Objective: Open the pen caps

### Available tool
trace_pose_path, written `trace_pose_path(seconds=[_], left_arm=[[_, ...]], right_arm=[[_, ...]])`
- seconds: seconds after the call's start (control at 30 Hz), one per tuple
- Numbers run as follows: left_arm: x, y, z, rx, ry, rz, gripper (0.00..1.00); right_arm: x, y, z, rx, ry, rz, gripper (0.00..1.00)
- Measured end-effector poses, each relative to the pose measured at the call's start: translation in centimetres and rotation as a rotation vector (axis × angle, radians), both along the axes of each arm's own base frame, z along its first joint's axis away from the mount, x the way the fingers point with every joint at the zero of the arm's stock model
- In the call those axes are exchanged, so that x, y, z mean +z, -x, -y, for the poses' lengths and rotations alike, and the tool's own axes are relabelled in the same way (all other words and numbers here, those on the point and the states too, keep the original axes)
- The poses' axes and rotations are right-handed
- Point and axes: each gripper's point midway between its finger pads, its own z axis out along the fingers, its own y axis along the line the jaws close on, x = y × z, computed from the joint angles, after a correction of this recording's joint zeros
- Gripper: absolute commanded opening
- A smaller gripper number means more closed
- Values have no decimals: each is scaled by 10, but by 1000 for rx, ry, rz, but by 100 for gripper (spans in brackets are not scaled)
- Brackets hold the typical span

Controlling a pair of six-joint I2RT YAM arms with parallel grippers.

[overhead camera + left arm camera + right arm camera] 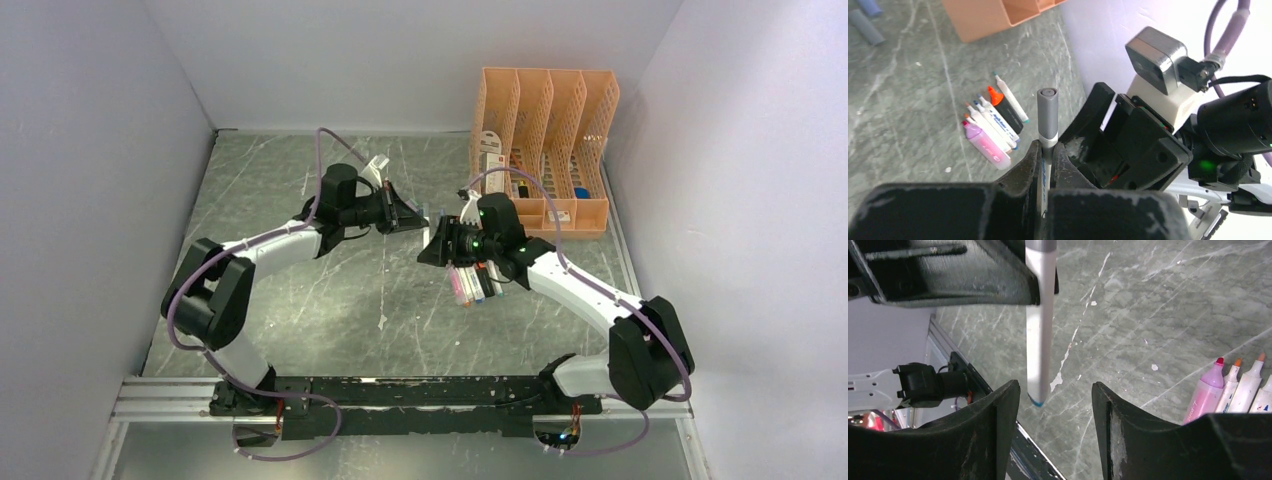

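I should take the loose end of the pen's body with my right gripper before my left gripper grips the cap (1048,114), as my left gripper is pinching the pen's body below the grey cap.
My left gripper (1047,147) is shut on a white-barrelled pen (1046,170), held above the table. Its grey cap (1047,115) sticks out beyond the fingertips and is still on. My right gripper (1055,390) is open and faces the left one (415,218). The pen's free end (1038,365), light with a blue rim, hangs between the right jaws near the left finger (998,415), touching neither. Several other pens (993,127) lie side by side on the table with bare tips, among them a pink one (985,145) and a stubby black one (1007,114). They also show under my right gripper (435,245) as a row of pens (472,282).
A peach mesh file organiser (545,150) stands at the back right, holding small items. Two loose blue-grey caps (868,25) lie on the table near it. White walls close in both sides. The grey marbled table (300,300) stretches to the front and left.
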Motion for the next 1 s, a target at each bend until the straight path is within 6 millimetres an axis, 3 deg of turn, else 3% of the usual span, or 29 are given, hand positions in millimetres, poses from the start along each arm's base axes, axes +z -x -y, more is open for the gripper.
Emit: trace_pose_path(seconds=[0.13, 0.23, 0.33, 0.43, 0.5, 0.57, 0.63, 1.0], left_arm=[[10, 10, 11, -27, 31, 27, 7], [13, 17, 16, -43, 44, 33, 7], [10, 23, 18, -51, 40, 28, 7], [7, 28, 18, -50, 33, 25, 10], [6, 29, 18, -46, 31, 26, 29], [6, 29, 17, -43, 28, 35, 49], [4, 29, 16, -39, 22, 43, 58], [5, 14, 21, -10, 22, 78, 61]], right_arm=[[8, -2, -2, -18, -33, 14, 54], [12, -6, -3, -33, -48, 24, 48], [14, -10, -1, -55, -56, 27, 25], [16, -14, 1, -77, -62, 31, 7], [17, -13, 2, -81, -67, 29, 0], [17, -10, 3, -83, -73, 29, 0], [17, -9, 6, -85, -74, 32, 0], [11, 2, 7, -37, -80, 19, 0]])
